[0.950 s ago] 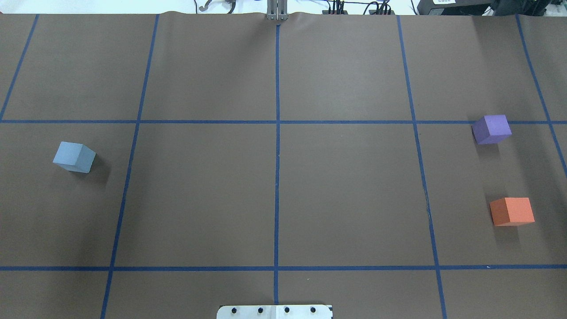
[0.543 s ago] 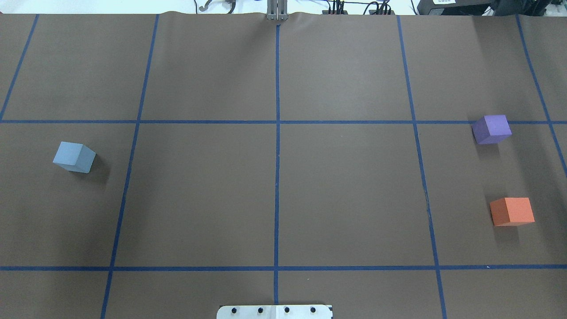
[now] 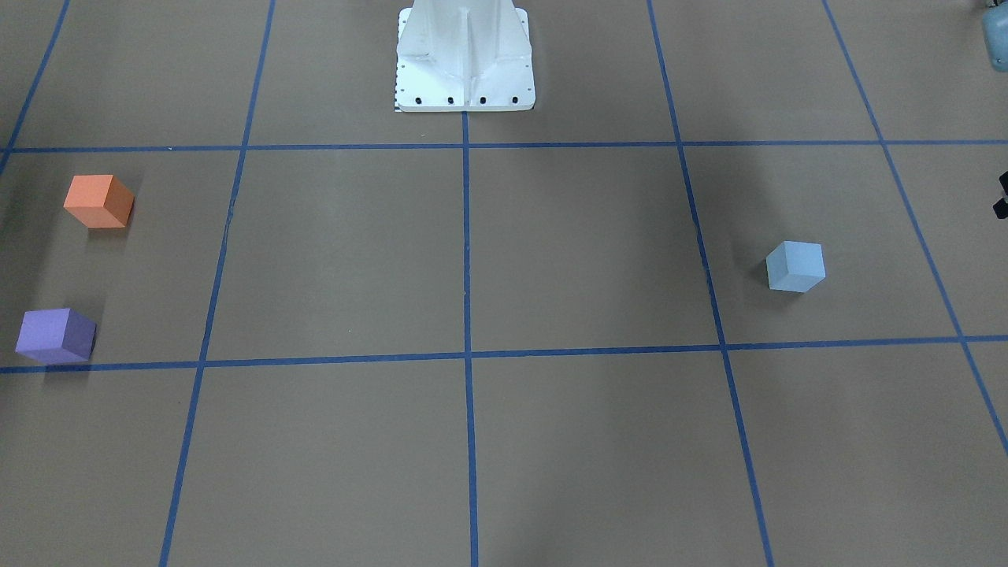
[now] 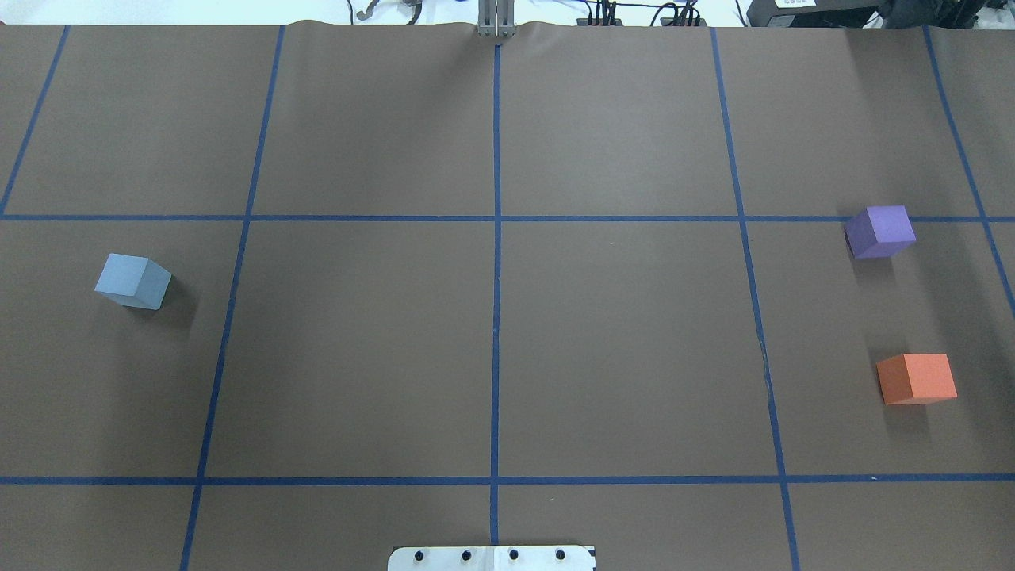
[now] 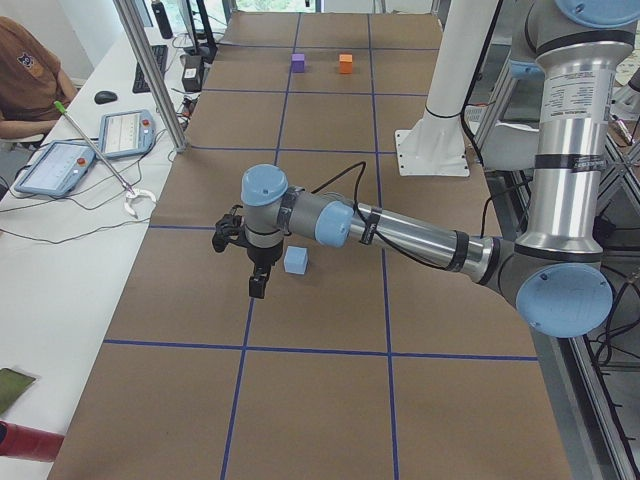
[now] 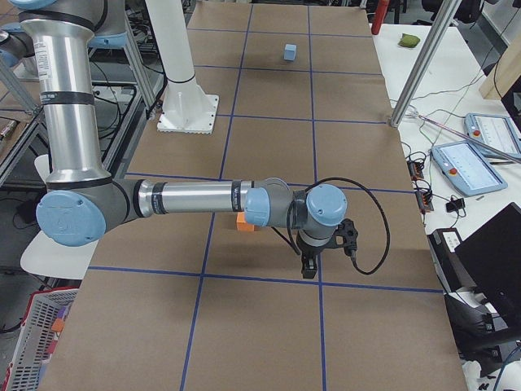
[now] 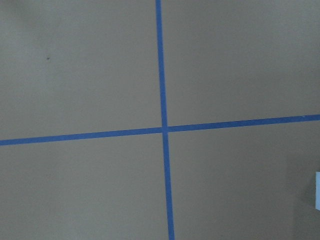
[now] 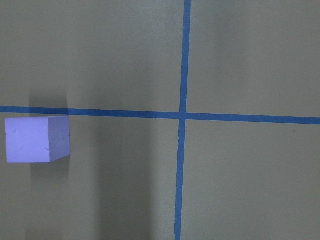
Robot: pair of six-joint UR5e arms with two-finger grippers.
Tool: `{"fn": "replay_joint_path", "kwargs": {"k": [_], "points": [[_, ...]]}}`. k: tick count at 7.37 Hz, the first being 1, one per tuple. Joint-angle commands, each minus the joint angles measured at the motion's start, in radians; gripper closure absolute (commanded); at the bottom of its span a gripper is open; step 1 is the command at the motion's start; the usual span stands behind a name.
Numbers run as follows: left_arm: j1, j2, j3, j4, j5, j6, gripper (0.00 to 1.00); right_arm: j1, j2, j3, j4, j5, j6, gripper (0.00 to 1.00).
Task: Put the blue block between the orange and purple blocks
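The light blue block is the next thing for my left gripper. It should move there and close on the block's inner and outer sides [image 3: 804, 260] near its top.
The light blue block [image 4: 132, 281] sits alone on the left half of the brown table; it also shows in the front view [image 3: 795, 266] and the left side view [image 5: 295, 261]. The purple block [image 4: 879, 231] and the orange block [image 4: 917, 378] stand apart at the far right, with a bare gap between them. My left gripper [image 5: 258, 288] hangs just beside the blue block, on its outer side. My right gripper [image 6: 309, 267] hangs near the purple block. I cannot tell whether either gripper is open or shut. The right wrist view shows the purple block [image 8: 36, 139].
Blue tape lines divide the table into a grid. The white robot base [image 3: 465, 55] stands at the middle of the near edge. A side table with tablets [image 5: 60, 165], cables and a seated person runs along the far edge.
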Motion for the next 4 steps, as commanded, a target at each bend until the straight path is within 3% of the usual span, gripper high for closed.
{"fn": "replay_joint_path", "kwargs": {"k": [1, 4], "points": [[0.103, -0.004, -0.008, -0.086, -0.020, -0.153, 0.00, -0.004, 0.003, 0.008, 0.000, -0.004, -0.003, 0.00], [0.342, 0.001, -0.002, -0.249, 0.048, -0.503, 0.00, -0.010, 0.027, 0.008, 0.000, -0.026, -0.005, 0.00]]}}
